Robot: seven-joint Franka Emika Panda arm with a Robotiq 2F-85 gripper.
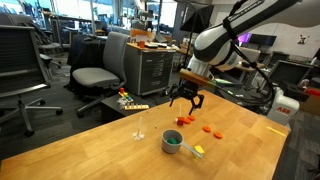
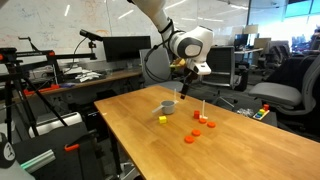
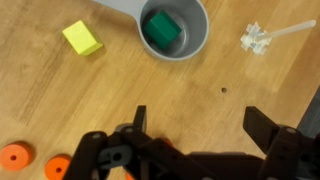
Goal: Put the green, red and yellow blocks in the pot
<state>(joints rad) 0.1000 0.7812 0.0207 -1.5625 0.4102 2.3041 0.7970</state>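
Note:
The red block's sides point(image 1: 180, 121) point(image 3: 166, 141) are next for my gripper, which should go down there past the flat orange-red pieces nearby and close on them.
The small metal pot point(image 3: 192, 45) stands on the wooden table with the green block point(image 3: 161, 30) inside it. It shows in both exterior views point(image 1: 172, 142) point(image 2: 168, 106). The yellow block point(image 3: 82, 38) lies on the table beside the pot's handle, also seen in both exterior views point(image 1: 199, 151) point(image 2: 163, 119). A small red piece point(image 1: 186, 120) point(image 2: 199, 116) that looks like the red block lies under the gripper. It is mostly hidden in the wrist view. My gripper point(image 3: 200, 120) point(image 1: 187, 103) point(image 2: 183, 92) is open and empty, above the table and apart from the pot.
Two flat orange-red pieces point(image 3: 14, 157) point(image 3: 58, 165) lie near the red piece point(image 1: 212, 131). A clear plastic piece point(image 3: 262, 38) point(image 1: 139, 131) stands near the pot. Office chairs point(image 1: 95, 75) and desks surround the table point(image 1: 100, 150).

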